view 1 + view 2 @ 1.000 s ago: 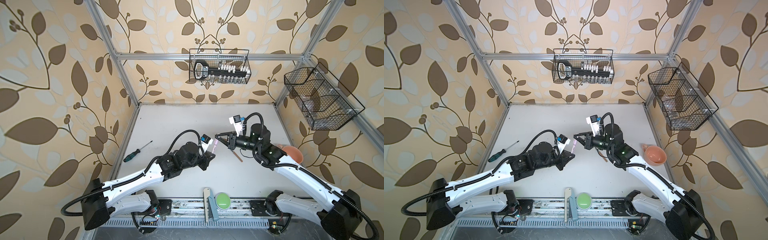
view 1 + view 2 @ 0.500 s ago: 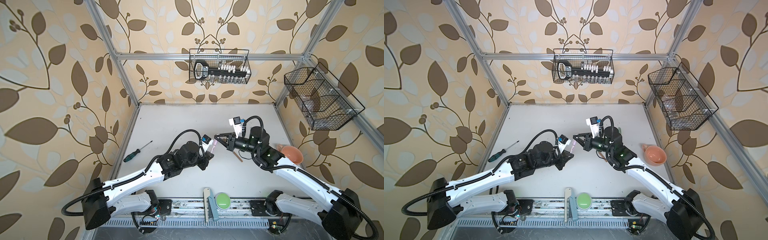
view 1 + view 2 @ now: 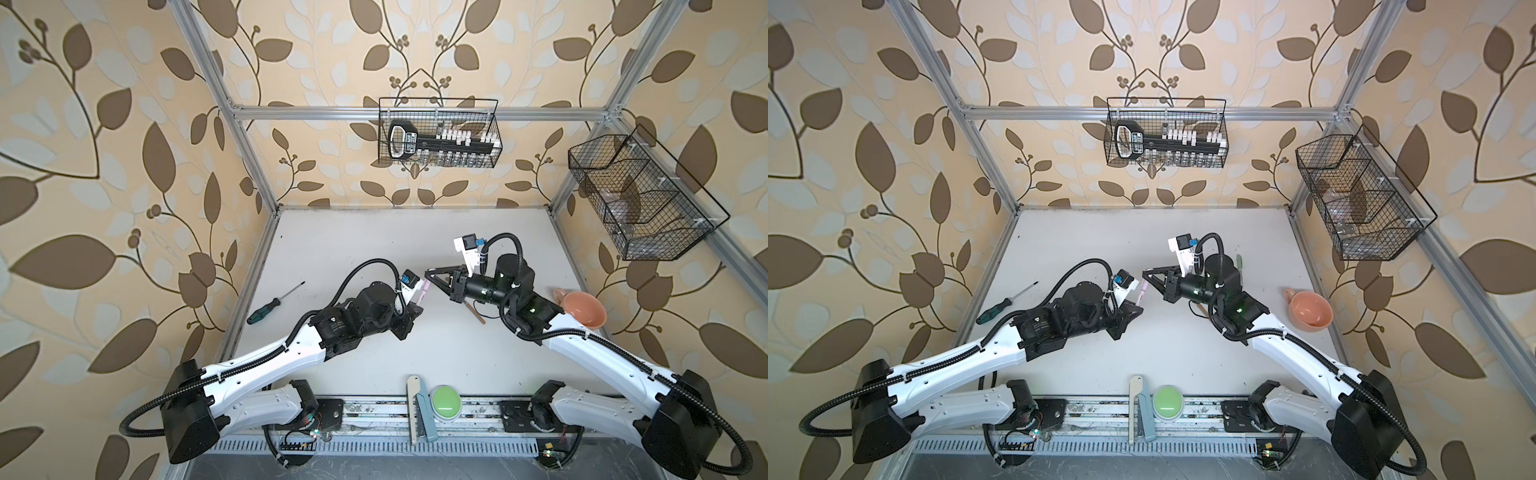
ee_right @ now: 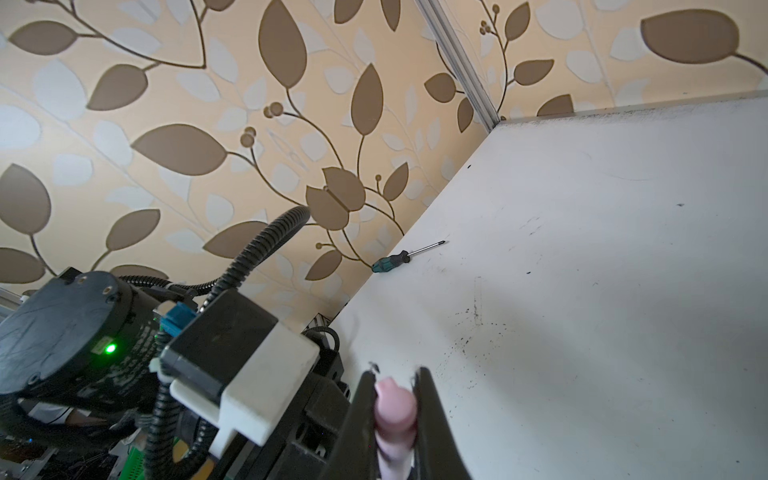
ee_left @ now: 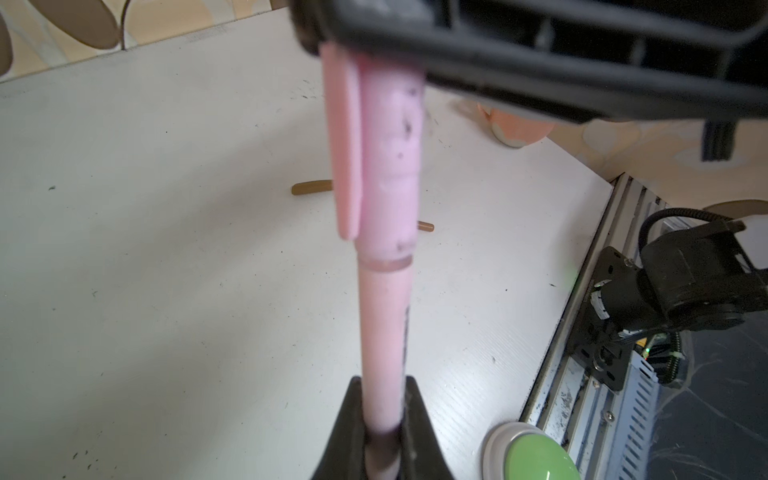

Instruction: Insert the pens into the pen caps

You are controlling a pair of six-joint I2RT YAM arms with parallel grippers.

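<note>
I have just the closed end of the pink cap in my right gripper, so next I open it and take the capped pen nearer its middle [image 5: 386, 249] before my left gripper opens.
My left gripper [image 5: 383, 384] is shut on the barrel of the pink pen [image 5: 382, 324]. The pink cap [image 5: 388, 158], with its clip alongside, sits over the pen's far end. My right gripper [image 4: 395, 374] is shut on that pink cap [image 4: 395, 409]. In both top views the two grippers meet at mid-table, left gripper [image 3: 415, 309] [image 3: 1133, 309] and right gripper [image 3: 428, 273] [image 3: 1145, 273], with a short pink stretch [image 3: 424, 286] between them. A brown pen [image 3: 476, 312] [image 5: 311, 188] lies on the table under the right arm. A slim green pen end [image 3: 1239, 261] shows beyond the right wrist.
A dark-green-handled screwdriver [image 3: 270, 307] [image 4: 392, 262] lies near the left wall. A pink cup [image 3: 582, 309] stands at the right edge. A green button [image 3: 445, 404] sits on the front rail. Wire baskets hang on the back wall [image 3: 438, 133] and right wall [image 3: 640, 208].
The right arm has crept slightly left. About the same length of the pink pen shows between the two grippers. Both grips have held.
</note>
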